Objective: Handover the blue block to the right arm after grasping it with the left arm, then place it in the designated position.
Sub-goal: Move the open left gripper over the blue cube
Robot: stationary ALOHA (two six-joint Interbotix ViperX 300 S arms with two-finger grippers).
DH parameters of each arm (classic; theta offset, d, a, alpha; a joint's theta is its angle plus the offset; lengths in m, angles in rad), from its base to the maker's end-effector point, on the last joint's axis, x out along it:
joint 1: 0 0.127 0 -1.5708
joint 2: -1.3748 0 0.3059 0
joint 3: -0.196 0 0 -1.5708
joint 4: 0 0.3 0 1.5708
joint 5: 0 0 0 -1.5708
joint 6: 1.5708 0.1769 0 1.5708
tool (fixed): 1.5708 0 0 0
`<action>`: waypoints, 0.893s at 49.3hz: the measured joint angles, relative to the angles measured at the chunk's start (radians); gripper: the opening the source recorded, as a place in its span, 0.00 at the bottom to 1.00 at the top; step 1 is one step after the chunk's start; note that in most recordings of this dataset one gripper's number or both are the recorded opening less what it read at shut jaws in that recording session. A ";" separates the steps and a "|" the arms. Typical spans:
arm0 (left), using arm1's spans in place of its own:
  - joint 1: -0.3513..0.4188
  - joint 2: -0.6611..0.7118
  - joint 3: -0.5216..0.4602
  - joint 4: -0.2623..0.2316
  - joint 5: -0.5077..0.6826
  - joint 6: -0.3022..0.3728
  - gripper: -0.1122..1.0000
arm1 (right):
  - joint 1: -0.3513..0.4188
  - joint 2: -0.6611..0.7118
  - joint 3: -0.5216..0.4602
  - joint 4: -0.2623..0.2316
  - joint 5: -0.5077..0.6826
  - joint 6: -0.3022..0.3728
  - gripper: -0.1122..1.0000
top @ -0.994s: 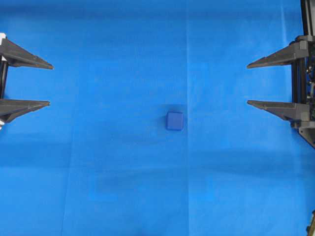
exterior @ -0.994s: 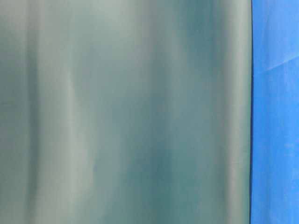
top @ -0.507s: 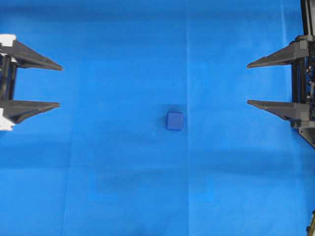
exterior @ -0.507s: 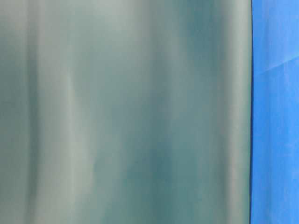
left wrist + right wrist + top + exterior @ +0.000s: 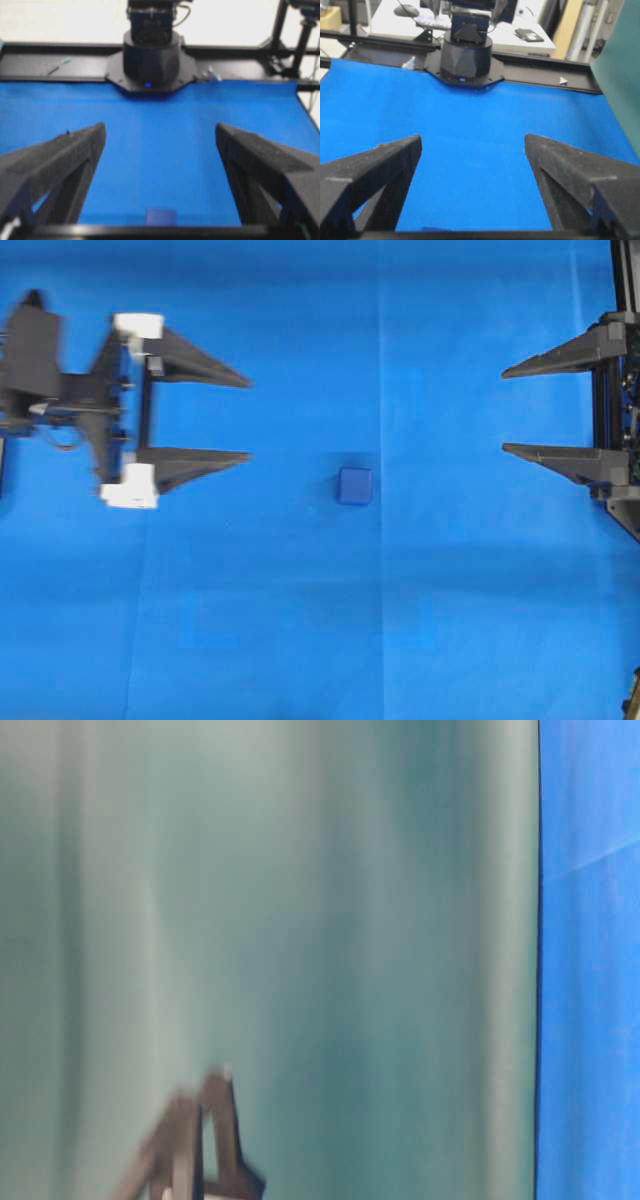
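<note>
My left gripper is going to close on the opposite sides of the blue block (image 5: 355,486) (image 5: 161,217), which lies near the middle of the bright blue cloth.
The blue block (image 5: 355,486) is a small dark navy cube resting on the bright blue cloth (image 5: 300,620) near the middle. My left gripper (image 5: 249,419), with white end pieces, is open and empty to the left of the block, fingers pointing toward it, a gap away. In the left wrist view the block (image 5: 161,217) shows at the bottom edge between the wide-apart fingers (image 5: 75,150). My right gripper (image 5: 503,411), all black, is open and empty at the right edge. In the right wrist view its fingers (image 5: 560,160) stand wide apart over bare cloth.
The opposite arm's black base (image 5: 150,55) stands at the cloth's far edge in the left wrist view, and likewise (image 5: 465,57) in the right wrist view. A teal-green sheet (image 5: 300,920) fills most of the table-level view, with the left arm blurred (image 5: 200,1140) at its bottom.
My left gripper has moved quickly rightward toward the block, coming well into view, still open. The block and the right gripper have not moved.
</note>
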 measured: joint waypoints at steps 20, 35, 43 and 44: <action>0.000 0.276 -0.299 0.000 0.071 0.000 0.94 | 0.000 0.000 -0.002 0.006 0.000 0.000 0.98; 0.003 0.339 -0.362 0.000 0.074 0.003 0.94 | 0.000 0.000 -0.002 0.006 0.000 0.000 0.98; 0.011 0.339 -0.364 0.000 0.092 0.005 0.94 | 0.000 0.000 -0.002 0.006 -0.002 0.000 0.98; 0.012 0.341 -0.367 0.002 0.101 0.002 0.94 | 0.000 0.000 -0.002 0.006 0.000 0.000 0.98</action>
